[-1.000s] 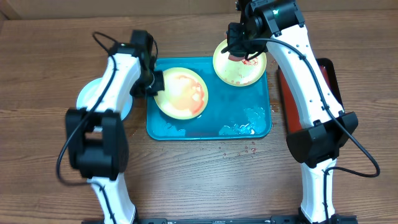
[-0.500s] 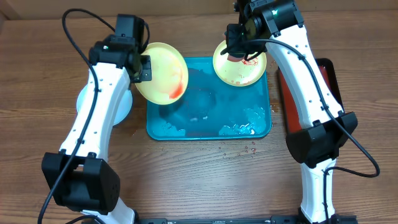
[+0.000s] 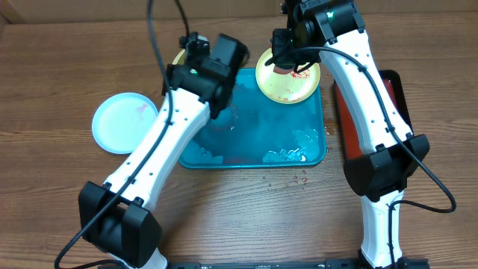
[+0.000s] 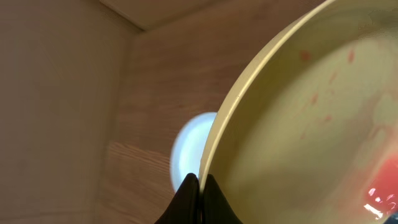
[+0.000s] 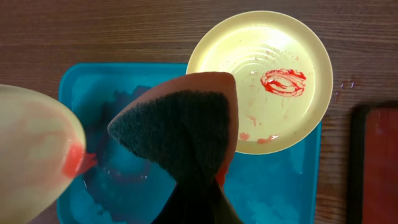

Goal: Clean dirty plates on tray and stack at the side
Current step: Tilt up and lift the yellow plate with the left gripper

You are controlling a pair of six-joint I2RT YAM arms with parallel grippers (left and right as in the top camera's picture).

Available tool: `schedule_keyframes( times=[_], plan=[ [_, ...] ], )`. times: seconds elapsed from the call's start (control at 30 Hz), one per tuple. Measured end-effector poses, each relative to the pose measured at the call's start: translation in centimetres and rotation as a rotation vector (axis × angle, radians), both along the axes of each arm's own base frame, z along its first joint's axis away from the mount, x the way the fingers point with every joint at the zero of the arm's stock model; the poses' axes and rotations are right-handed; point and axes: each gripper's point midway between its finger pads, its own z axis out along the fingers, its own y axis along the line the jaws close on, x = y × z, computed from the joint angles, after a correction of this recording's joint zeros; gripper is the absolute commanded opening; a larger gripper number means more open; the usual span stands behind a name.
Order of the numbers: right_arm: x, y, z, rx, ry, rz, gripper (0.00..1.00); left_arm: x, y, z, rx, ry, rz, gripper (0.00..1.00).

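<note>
The pale yellow plate will go down on top of the white plate (image 3: 125,123) (image 4: 201,153) beside the turquoise tray, set there by my left gripper.
My left gripper (image 4: 200,186) is shut on the rim of a pale yellow plate (image 4: 311,124) with red sauce smears and holds it tilted in the air. From overhead only an edge of that plate (image 3: 180,57) shows behind the left wrist, over the far left corner of the turquoise tray (image 3: 254,138). It also shows in the right wrist view (image 5: 31,155). A second yellow plate (image 3: 287,78) with a red smear lies on the tray's far right corner. My right gripper (image 5: 198,202) is shut on an orange sponge (image 5: 180,124) with a dark scrub face, above that plate (image 5: 273,74). The white plate (image 3: 125,122) lies on the table left of the tray.
A red tray with a black rim (image 3: 393,93) stands right of the turquoise tray, partly under the right arm. Water and foam pool in the turquoise tray's near half (image 3: 295,149). A few red drops lie on the wood (image 3: 299,179) in front of the tray.
My left gripper has lifted the yellow plate almost straight up off the tray and tipped it up. The white plate is now uncovered. The right arm and sponge have not moved.
</note>
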Motion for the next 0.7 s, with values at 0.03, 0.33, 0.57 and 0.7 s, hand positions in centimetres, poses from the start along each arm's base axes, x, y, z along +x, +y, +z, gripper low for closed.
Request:
schedule_keyframes(
  times=[0.03,0.33,0.57,0.7],
  plan=[
    [0.0,0.0,0.0,0.000,0.000,-0.001,0.04,-0.1,-0.1,0.6,0.030,-0.023,0.006,0.04],
    [0.0,0.0,0.0,0.000,0.000,-0.001,0.04,-0.4,-0.5,5.0,0.236,-0.202,0.054,0.04],
    [0.0,0.0,0.0,-0.001,0.001,-0.001,0.04,-0.8,-0.8,6.5,0.304,-0.258,0.072,0.04],
    [0.0,-0.1,0.0,-0.001,0.002,-0.001,0.04,-0.8,-0.7,6.7,0.317,-0.265,0.078,0.04]
  ],
)
